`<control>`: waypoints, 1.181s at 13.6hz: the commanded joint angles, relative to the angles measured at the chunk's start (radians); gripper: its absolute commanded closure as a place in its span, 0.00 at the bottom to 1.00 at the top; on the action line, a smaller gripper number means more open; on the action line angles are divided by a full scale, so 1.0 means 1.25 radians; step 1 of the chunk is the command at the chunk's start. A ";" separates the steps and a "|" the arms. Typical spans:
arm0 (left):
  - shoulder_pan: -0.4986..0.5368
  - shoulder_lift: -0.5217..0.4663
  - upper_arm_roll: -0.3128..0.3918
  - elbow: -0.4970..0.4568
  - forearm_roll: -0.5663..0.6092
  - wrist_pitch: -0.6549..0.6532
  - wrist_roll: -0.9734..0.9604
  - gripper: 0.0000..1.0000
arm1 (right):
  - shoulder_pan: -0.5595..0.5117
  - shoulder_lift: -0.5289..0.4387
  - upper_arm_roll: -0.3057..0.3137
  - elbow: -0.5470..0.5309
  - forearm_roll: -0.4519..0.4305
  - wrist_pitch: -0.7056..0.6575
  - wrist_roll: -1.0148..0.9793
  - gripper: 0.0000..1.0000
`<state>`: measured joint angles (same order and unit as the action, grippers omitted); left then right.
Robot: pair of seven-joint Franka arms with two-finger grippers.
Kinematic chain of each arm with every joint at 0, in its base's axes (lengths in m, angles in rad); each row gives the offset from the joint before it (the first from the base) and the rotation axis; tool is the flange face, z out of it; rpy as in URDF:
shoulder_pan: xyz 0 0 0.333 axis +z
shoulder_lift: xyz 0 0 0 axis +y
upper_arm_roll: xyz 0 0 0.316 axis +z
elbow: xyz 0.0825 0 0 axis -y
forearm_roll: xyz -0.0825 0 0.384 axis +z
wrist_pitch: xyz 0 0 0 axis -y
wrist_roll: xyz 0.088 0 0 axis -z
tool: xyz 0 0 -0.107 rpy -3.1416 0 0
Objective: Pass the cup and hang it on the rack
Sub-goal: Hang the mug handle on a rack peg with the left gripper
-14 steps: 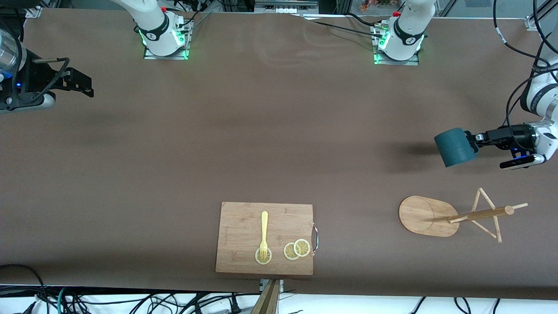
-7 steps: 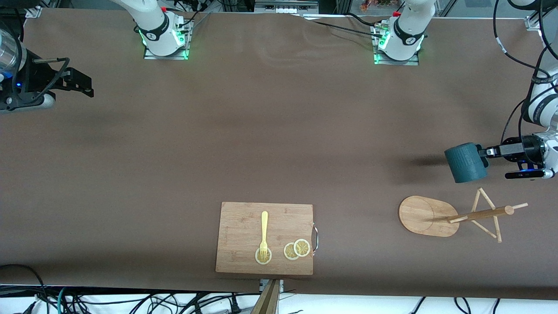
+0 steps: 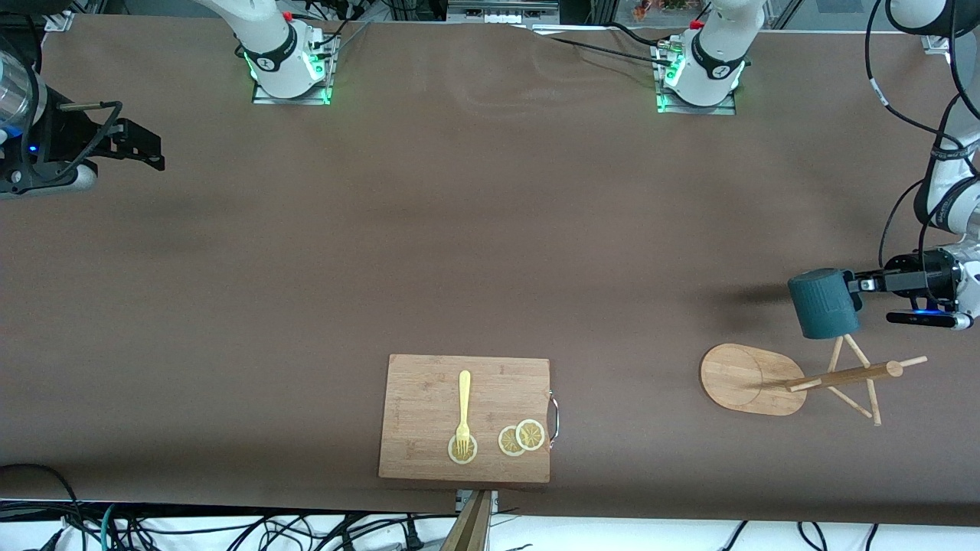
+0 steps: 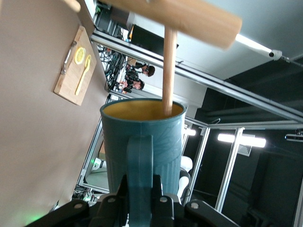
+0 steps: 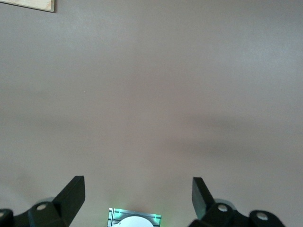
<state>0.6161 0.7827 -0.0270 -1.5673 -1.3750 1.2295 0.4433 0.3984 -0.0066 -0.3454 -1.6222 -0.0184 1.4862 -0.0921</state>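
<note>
Next, my left gripper lets go of the dark teal cup over the rack's upper peg (image 3: 833, 343) (image 4: 167, 108) that points toward the back of the table.
My left gripper (image 3: 856, 285) is shut on the handle of the dark teal cup (image 3: 825, 304) and holds it sideways in the air over the rack's upper pegs. The rack (image 3: 842, 376) is a light wooden mug tree on an oval base (image 3: 739, 379) at the left arm's end of the table. In the left wrist view the fingers (image 4: 163, 198) clamp the cup's handle (image 4: 140, 165). There a thin peg (image 4: 168, 71) reaches into the cup's yellowish mouth (image 4: 142, 109). My right gripper (image 3: 145, 149) waits open and empty at the right arm's end, over bare table (image 5: 138, 189).
A bamboo cutting board (image 3: 429, 390) lies near the table's front edge, with a yellow fork (image 3: 463, 405) and lemon slices (image 3: 522, 438) on it. Brown table cloth (image 3: 490, 252) covers the middle.
My left gripper has carried the cup toward the front camera, from over bare table to over the rack's pegs. The right arm has not moved.
</note>
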 commanded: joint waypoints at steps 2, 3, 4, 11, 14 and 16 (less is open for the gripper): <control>-0.002 0.019 -0.002 0.044 -0.047 0.006 -0.049 0.97 | 0.004 0.008 -0.003 0.019 -0.009 -0.017 -0.010 0.00; -0.004 0.023 -0.002 0.045 -0.058 0.007 -0.049 0.97 | 0.004 0.007 -0.003 0.019 -0.007 -0.017 -0.010 0.00; -0.006 0.027 -0.002 0.044 -0.069 0.010 -0.049 0.97 | 0.004 0.007 -0.003 0.019 -0.009 -0.017 -0.010 0.00; -0.001 0.067 -0.002 0.056 -0.115 0.036 -0.037 0.97 | 0.004 0.008 -0.003 0.019 -0.009 -0.017 -0.010 0.00; 0.002 0.089 -0.002 0.059 -0.147 0.036 -0.032 0.97 | 0.004 0.008 -0.003 0.019 -0.007 -0.017 -0.010 0.00; 0.002 0.093 -0.003 0.059 -0.160 0.036 -0.032 0.96 | 0.003 0.007 -0.003 0.019 -0.009 -0.017 -0.010 0.00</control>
<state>0.6165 0.8725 -0.0268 -1.5332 -1.5402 1.2825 0.4036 0.3984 -0.0065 -0.3454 -1.6222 -0.0184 1.4858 -0.0921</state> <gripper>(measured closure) 0.793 0.000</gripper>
